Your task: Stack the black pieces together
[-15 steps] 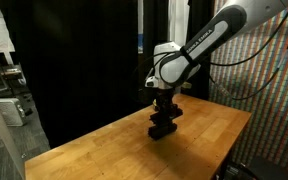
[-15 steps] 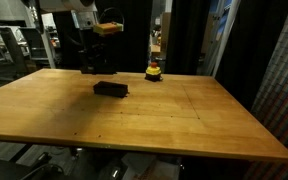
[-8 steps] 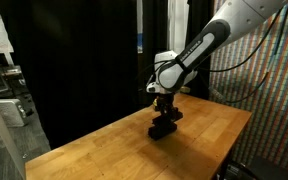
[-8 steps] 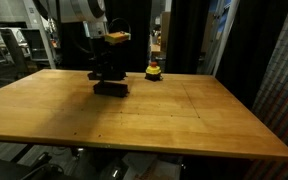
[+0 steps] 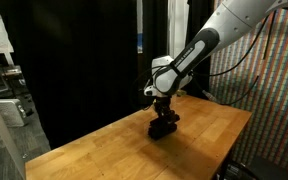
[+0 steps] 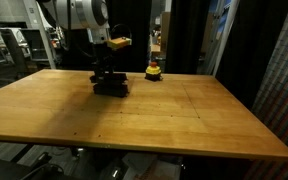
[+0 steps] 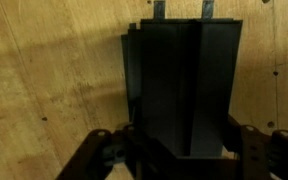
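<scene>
Next, I let go of the flat black piece on top of the other black pieces (image 5: 162, 128) (image 7: 176, 90) on the wooden table.
The black pieces (image 6: 112, 88) form a small dark block on the wooden table (image 6: 184, 120), also seen under the arm in an exterior view (image 5: 164, 131). My gripper (image 6: 106, 76) stands right over that block, shut on a flat black piece that rests on or just above the others. In the wrist view the held black piece (image 7: 184, 80) fills the middle between my gripper (image 7: 179, 152) fingers. A darker edge of another piece (image 7: 130, 85) shows at its left. Whether the held piece touches the block below I cannot tell.
A small yellow-and-red round object (image 6: 154, 71) sits on the table just behind and to the side of the block. Black curtains hang behind the table (image 5: 209, 128). A mesh wall with cables stands beside it (image 5: 274, 90).
The arm has come down onto the black block, carrying a black piece. The jaws have stayed shut.
</scene>
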Controlling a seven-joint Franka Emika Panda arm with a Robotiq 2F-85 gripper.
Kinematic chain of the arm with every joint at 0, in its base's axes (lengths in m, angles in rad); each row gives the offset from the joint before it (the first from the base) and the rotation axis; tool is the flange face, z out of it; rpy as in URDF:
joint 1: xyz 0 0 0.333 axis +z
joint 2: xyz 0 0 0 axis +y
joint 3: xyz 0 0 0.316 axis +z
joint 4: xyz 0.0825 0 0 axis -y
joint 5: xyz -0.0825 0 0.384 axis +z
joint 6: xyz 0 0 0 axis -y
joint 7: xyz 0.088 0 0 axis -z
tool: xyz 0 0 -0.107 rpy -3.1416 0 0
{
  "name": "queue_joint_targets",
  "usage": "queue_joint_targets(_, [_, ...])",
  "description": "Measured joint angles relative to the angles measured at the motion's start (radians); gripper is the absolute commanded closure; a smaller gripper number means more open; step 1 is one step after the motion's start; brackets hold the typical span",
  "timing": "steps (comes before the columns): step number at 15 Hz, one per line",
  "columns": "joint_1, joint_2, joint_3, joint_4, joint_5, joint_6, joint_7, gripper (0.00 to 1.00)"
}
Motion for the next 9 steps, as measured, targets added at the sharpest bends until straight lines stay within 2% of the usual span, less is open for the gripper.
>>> queue_joint_targets(9, [-0.003, 0.019, 0.007, 0.007, 0.022, 0.043, 0.002, 0.55])
